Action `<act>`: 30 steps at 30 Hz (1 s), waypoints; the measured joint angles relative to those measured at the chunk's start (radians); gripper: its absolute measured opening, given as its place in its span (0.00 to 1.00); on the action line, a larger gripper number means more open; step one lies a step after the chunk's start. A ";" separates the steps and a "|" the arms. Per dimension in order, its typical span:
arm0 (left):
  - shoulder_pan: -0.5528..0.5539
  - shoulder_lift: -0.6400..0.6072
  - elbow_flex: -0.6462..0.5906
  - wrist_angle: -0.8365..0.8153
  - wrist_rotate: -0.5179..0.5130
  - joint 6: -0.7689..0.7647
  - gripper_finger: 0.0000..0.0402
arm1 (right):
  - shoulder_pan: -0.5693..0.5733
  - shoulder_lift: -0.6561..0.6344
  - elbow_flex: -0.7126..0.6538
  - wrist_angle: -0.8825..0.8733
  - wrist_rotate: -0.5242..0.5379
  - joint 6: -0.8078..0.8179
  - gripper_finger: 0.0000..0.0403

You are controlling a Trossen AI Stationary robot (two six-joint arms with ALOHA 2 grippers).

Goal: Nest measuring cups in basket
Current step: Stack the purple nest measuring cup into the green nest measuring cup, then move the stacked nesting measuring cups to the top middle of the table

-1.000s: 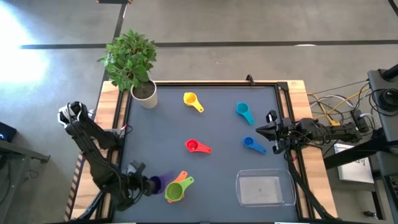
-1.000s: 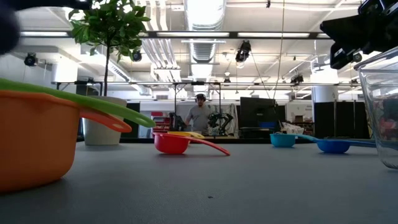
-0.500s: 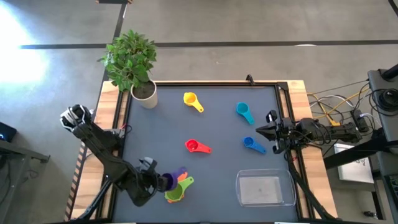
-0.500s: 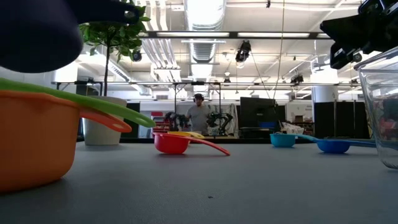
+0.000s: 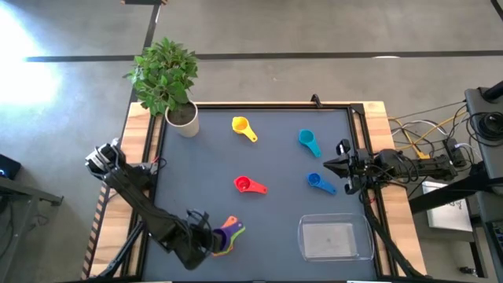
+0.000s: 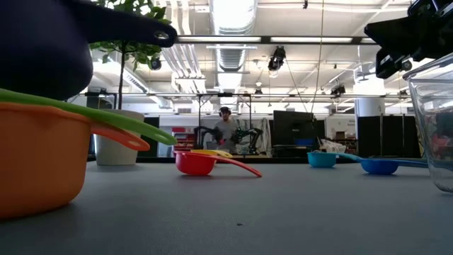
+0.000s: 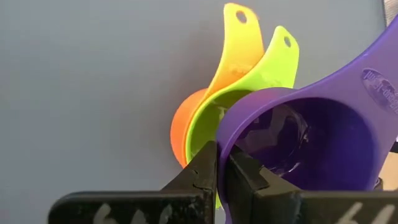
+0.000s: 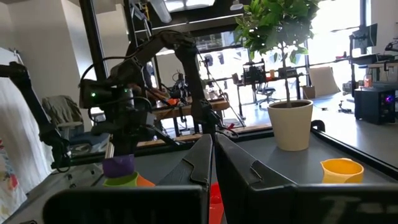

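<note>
My left gripper is holding only the rim of the purple cup, so it should drop that cup into the green cup and grip all the rims point(image 7: 188, 140) before it moves the stack.
My left gripper point(image 5: 206, 240) is near the table's near edge, shut on the purple measuring cup point(image 5: 223, 234). That cup hovers over the green cup point(image 7: 249, 93), which sits nested in the orange cup point(image 7: 183, 127). In the low view the purple cup point(image 6: 42, 49) is close above the green rim point(image 6: 85, 113). Yellow point(image 5: 244, 127), teal point(image 5: 309, 141), blue point(image 5: 320, 182) and red point(image 5: 248, 185) cups lie apart on the mat. The clear basket point(image 5: 335, 238) stands near the right near corner. My right gripper point(image 5: 338, 166) waits, shut, at the table's right edge. My left gripper pinches the purple cup's bowl wall at the rim point(image 7: 219, 152), on the side away from the handle, one finger point(image 7: 245, 183) inside the bowl and one point(image 7: 202, 177) outside. The cup is upright, its handle point(image 7: 385, 81) pointing away from the gripper. Whether its underside touches the green cup, I cannot tell.
A white plant pot point(image 5: 183, 119) with a leafy plant stands at the far left corner. The mat has a raised dark frame point(image 5: 357, 157). A bare stretch of mat lies between the cup stack and the basket. A person point(image 6: 226, 131) stands in the room far behind the table.
My left gripper has carried the purple cup toward the table's right and slightly toward the near edge, from beside the green and orange stack to over it. In the low view the purple cup has come in from the left above the green rim. The other cups have stayed put.
</note>
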 joint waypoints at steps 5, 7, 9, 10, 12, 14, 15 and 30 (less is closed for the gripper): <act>0.001 0.007 -0.024 -0.003 0.017 -0.052 0.00 | 0.000 0.000 0.000 0.000 0.000 0.000 0.02; 0.003 0.006 -0.031 -0.008 0.032 -0.064 0.00 | 0.000 0.000 0.000 0.000 0.000 0.000 0.02; 0.005 0.006 -0.031 -0.010 0.036 -0.068 0.00 | 0.000 0.000 0.000 0.000 0.000 0.000 0.02; 0.007 0.005 -0.031 -0.010 0.036 -0.070 0.00 | 0.000 0.000 0.000 0.000 0.000 0.000 0.02; 0.011 0.005 -0.031 -0.010 0.036 -0.072 0.01 | 0.000 0.000 0.000 0.000 0.000 0.000 0.02; 0.015 0.005 -0.031 -0.010 0.042 -0.077 0.03 | 0.000 0.000 0.000 0.000 0.000 0.000 0.02; 0.017 0.005 -0.031 -0.010 0.052 -0.077 0.04 | 0.000 0.000 0.000 0.000 0.000 0.000 0.02; 0.019 0.000 -0.031 -0.012 0.115 -0.012 0.30 | 0.000 0.000 0.000 0.000 -0.001 0.000 0.02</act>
